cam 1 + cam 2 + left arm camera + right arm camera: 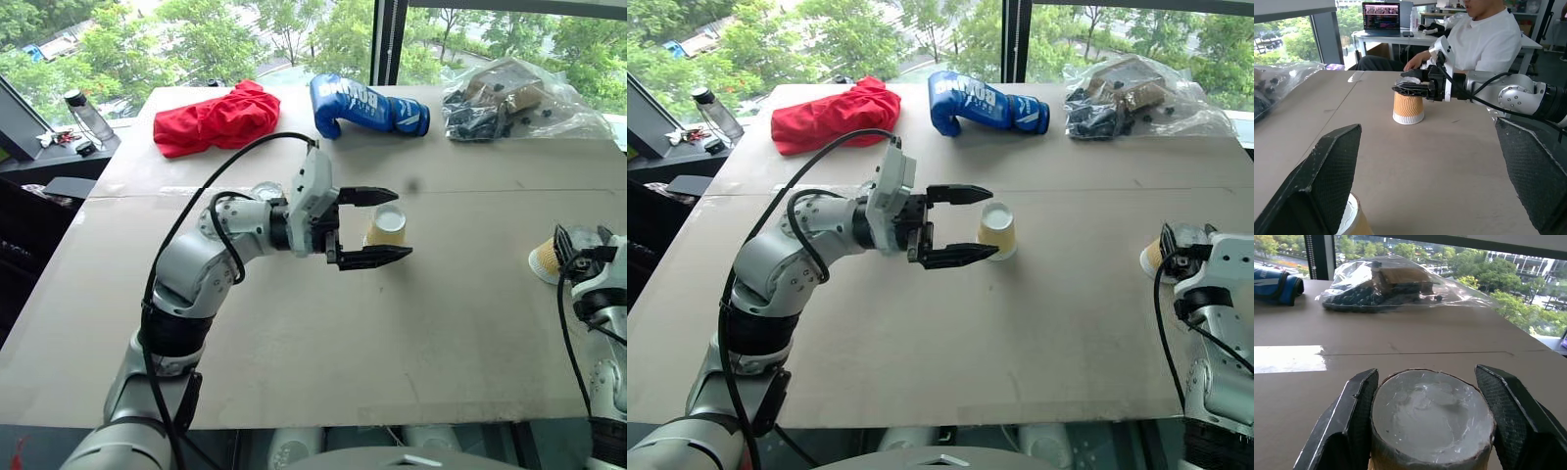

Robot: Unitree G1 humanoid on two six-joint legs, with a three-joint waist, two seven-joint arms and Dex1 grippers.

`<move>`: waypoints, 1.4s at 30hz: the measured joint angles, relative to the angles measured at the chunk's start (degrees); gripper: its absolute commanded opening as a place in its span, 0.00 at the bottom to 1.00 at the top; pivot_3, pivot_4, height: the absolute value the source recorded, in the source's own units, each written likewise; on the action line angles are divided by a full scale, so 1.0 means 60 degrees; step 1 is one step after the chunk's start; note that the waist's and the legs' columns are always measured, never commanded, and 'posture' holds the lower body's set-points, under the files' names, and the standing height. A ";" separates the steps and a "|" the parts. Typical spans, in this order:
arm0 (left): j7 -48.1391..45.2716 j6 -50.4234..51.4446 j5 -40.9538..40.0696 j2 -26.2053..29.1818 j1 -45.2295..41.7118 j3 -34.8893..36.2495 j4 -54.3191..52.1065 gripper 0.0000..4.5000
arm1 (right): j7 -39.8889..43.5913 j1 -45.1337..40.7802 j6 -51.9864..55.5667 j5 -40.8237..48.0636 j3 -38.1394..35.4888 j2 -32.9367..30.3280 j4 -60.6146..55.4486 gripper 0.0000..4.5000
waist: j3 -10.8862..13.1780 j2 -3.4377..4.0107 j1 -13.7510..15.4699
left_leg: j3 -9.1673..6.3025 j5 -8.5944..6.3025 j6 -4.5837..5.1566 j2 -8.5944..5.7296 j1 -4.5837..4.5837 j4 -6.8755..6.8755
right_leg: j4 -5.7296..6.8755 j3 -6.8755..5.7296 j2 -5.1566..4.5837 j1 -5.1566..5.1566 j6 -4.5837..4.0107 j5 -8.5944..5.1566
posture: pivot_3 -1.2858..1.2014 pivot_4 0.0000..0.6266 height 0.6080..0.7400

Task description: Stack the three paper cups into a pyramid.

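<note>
This paper cup will go down close beside the cup at the table's middle (425, 252), on that cup's side nearer to my right gripper.
Two tan ribbed paper cups stand upside down on the brown table (323, 333). One cup (386, 227) is at the middle. My left gripper (402, 223) hangs open and level by it, and the left wrist view puts this cup (1352, 220) low beside one finger (1327, 181). The other cup (544, 259) stands at the right edge, with my right gripper (1426, 374) shut on it, one finger (1352, 416) on each side of its white base (1430, 406). The left wrist view shows that grip (1408, 107) too. A pale round thing (265, 190) shows behind my left wrist; I cannot tell what it is.
At the far edge lie a red cloth (216, 117), a blue boxing glove (367, 108) and a clear plastic bag of parts (509, 98). A bottle (88, 116) stands off the table's left. A person (1484, 39) sits beyond the table's right side.
</note>
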 measured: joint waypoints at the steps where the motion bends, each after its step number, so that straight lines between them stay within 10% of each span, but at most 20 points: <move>1: 0.0048 0.0010 0.0001 0.0099 0.0129 0.0101 -0.0016 1.00 | 0.0184 -0.0129 0.0022 -0.0008 0.0239 -0.0054 -0.0010 0.53 | 0.0000 0.0002 -0.0020 | 0.0001 -0.0001 0.0001 0.0001 0.0003 -0.0003 | 0.0004 0.0003 0.0002 0.0000 0.0000 0.0000 | 0.52 0.24 1.00; 12: 0.1085 0.0131 0.0217 0.0765 0.1933 0.0910 -0.0950 1.00 | 0.1612 -0.1832 0.1233 0.0267 0.2932 0.0067 -0.0205 0.53 | 0.0001 0.0001 0.0052 | -0.0014 -0.0012 0.0021 0.0020 -0.0004 0.0001 | -0.0001 -0.0013 -0.0002 -0.0001 0.0000 0.0000 | 0.52 0.24 1.00; 32: 0.1675 0.0076 0.0410 0.1127 0.3124 0.1543 -0.1506 1.00 | 0.2151 -0.2566 0.1191 -0.0143 0.3933 0.0489 0.0223 0.53 | 0.0002 -0.0004 0.0035 | -0.0009 -0.0012 0.0020 0.0020 -0.0008 -0.0003 | 0.0007 -0.0007 -0.0003 -0.0018 0.0000 0.0000 | 0.52 0.24 1.00; 36: 0.1659 0.0037 0.0439 0.1126 0.3123 0.1542 -0.1502 1.00 | 0.2246 -0.2490 0.1210 -0.0299 0.4078 0.0408 0.0164 0.94 | 0.0002 -0.0004 0.0038 | -0.0009 -0.0012 0.0020 0.0020 -0.0008 -0.0003 | 0.0007 -0.0007 -0.0003 -0.0019 0.0000 0.0000 | 0.52 0.24 1.00; 42: 0.1651 -0.0049 0.0479 0.1061 0.3117 0.1555 -0.1484 1.00 | 0.2292 -0.2322 0.1296 -0.0279 0.4112 0.0411 0.0095 0.98 | 0.0002 -0.0004 0.0049 | -0.0008 -0.0012 0.0020 0.0019 -0.0015 -0.0003 | 0.0006 -0.0006 -0.0006 -0.0021 0.0000 0.0000 | 0.52 0.24 1.00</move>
